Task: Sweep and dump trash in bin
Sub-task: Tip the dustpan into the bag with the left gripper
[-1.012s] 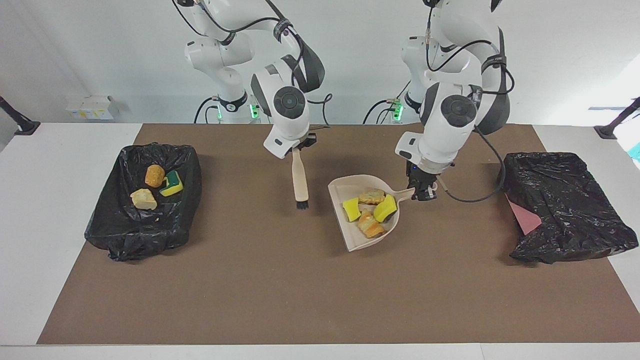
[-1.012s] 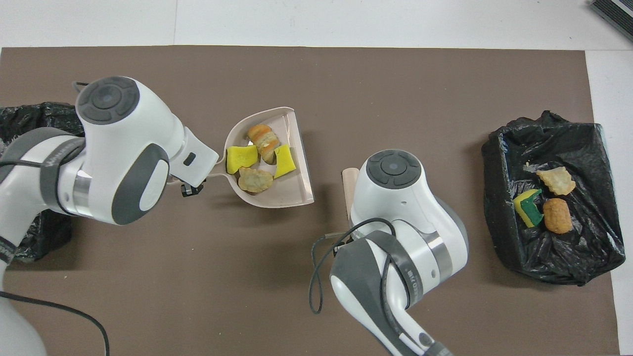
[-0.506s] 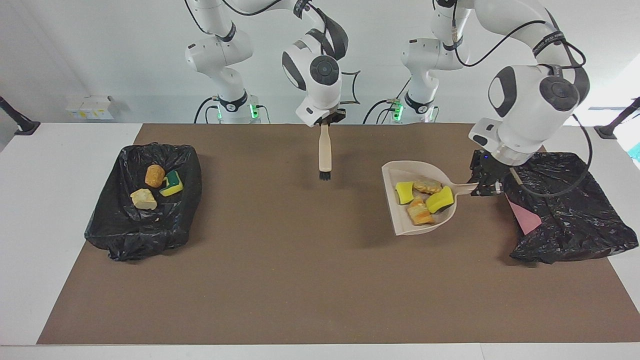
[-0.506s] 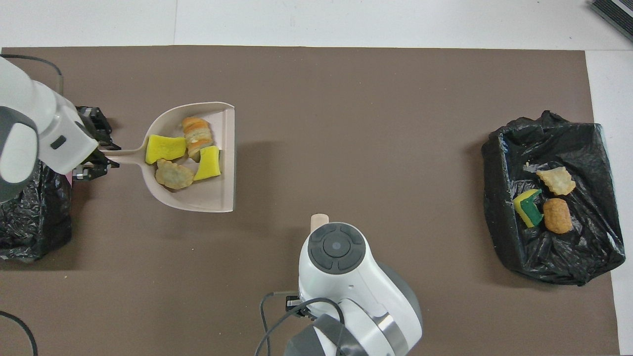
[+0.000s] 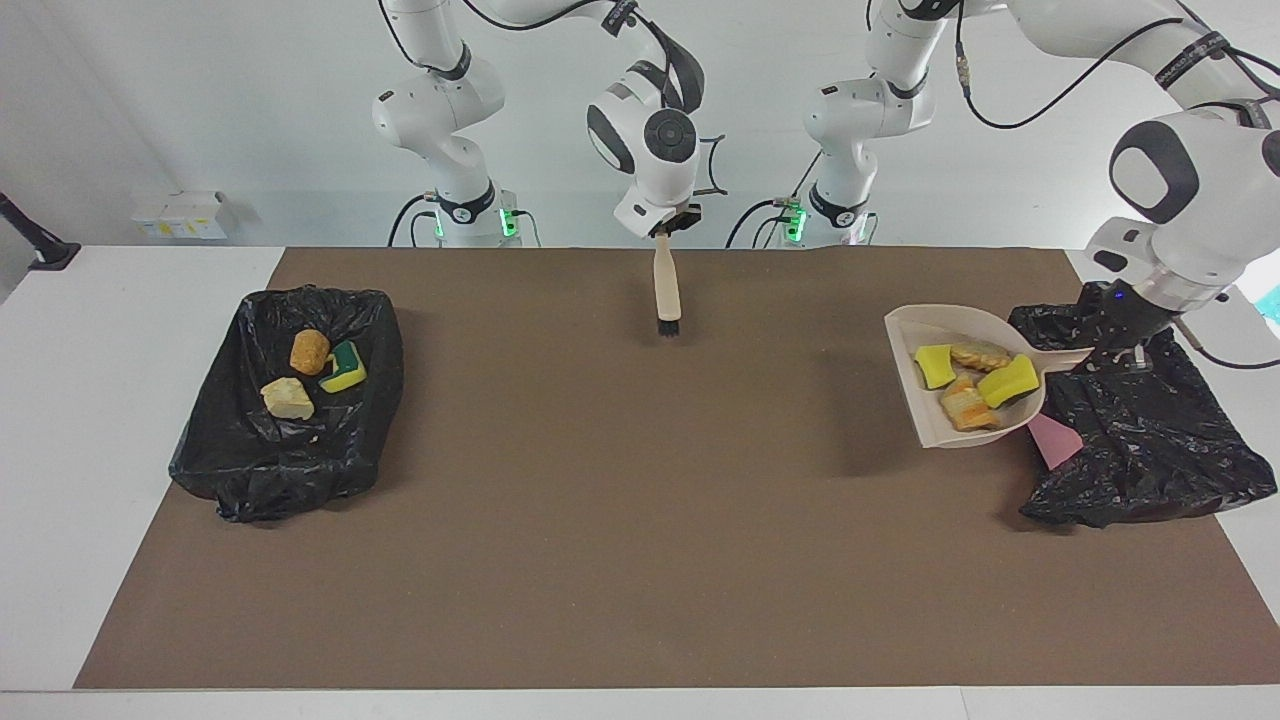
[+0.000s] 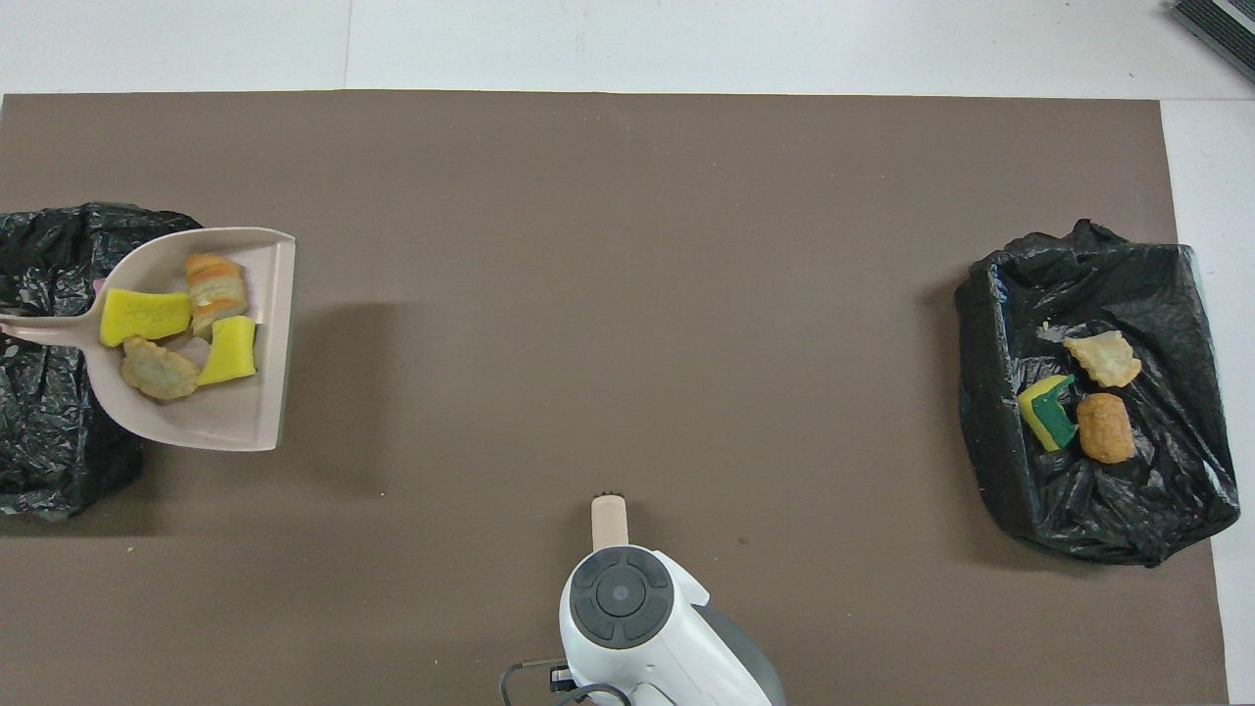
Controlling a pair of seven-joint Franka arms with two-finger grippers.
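Note:
Next, my right gripper lets go of the brush, now held over the mat's edge, on the brown mat [image 6: 614, 622] near the robots, about halfway between the black-bagged bins.
My left gripper [image 5: 1116, 346] is shut on the handle of the beige dustpan [image 5: 905, 330], which hangs level in the air with its handle end over the rim of the black-bagged bin [image 5: 1150, 440] at the left arm's end. Several scraps of trash lie in the pan [image 6: 221, 417]: yellow sponge bits [image 5: 935, 365] and pale beige chunks [image 5: 968, 408]. My right gripper [image 5: 672, 232] is shut on a brush [image 5: 667, 290], held bristles down over the mat's edge nearest the robots. In the overhead view only the brush's tip [image 6: 608, 518] shows.
A second black-bagged bin [image 5: 230, 470] at the right arm's end holds an orange-brown lump [image 5: 309, 351], a yellow-green sponge [image 5: 345, 367] and a beige chunk [image 5: 287, 398]. A pink sheet [image 5: 1055, 442] sticks out beside the first bin. A brown mat [image 5: 600, 520] covers the table.
The left arm has lifted the loaded dustpan and carried it from mid-table to the bin at its own end. The right arm has drawn the brush back toward the robots.

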